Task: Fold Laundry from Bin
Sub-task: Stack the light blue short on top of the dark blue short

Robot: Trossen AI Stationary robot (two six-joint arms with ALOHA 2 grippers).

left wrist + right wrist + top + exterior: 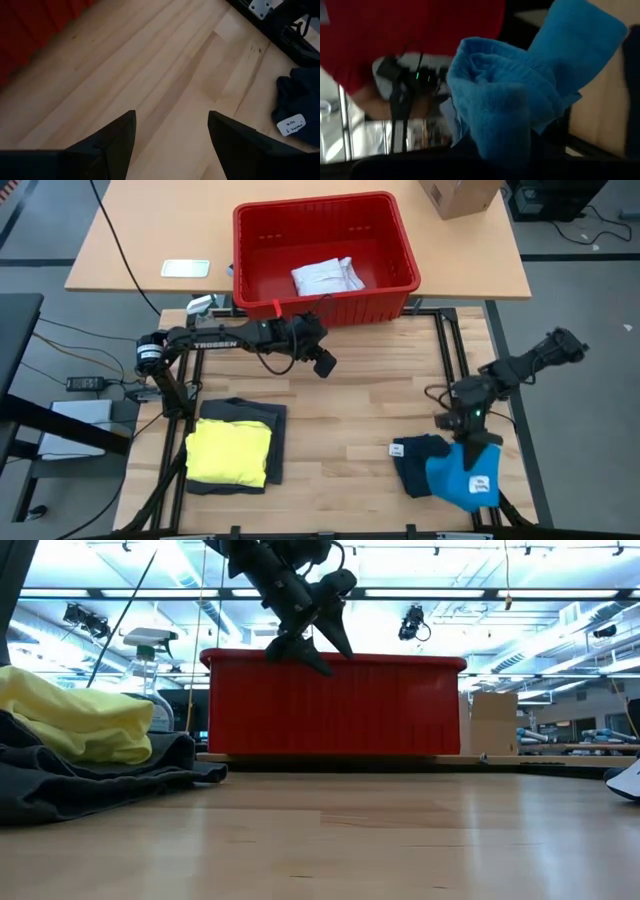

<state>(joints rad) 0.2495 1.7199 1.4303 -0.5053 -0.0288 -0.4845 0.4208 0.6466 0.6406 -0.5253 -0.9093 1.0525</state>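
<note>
Next, my right gripper lays the blue garment down on the navy garment with the white tag [418, 443].
The red bin [400, 250] stands at the table's far side with a white garment [327, 276] lying in it. A yellow garment [229, 452] lies folded on a dark grey one [262, 415] at the near left. My left gripper [325, 365] hangs open above bare wood in front of the bin [330, 710], with nothing between its fingers [120, 140]. My right gripper [462, 430], near the table's right edge, is shut on the blue garment. My right gripper holds a bunched part of the blue garment [490, 100], which fills its wrist view and hides the fingers. The hold is at the garment's far end [468, 442]. The rest spreads toward the near edge, and a separate dark garment [415, 460] rests on the table.
A cardboard box [460, 195] and a small pale object [185, 268] sit on the far tabletop on either side of the bin. Black frame rails [450, 350] run along the work surface's sides. Bare wood [360, 415] lies between the two garment piles.
</note>
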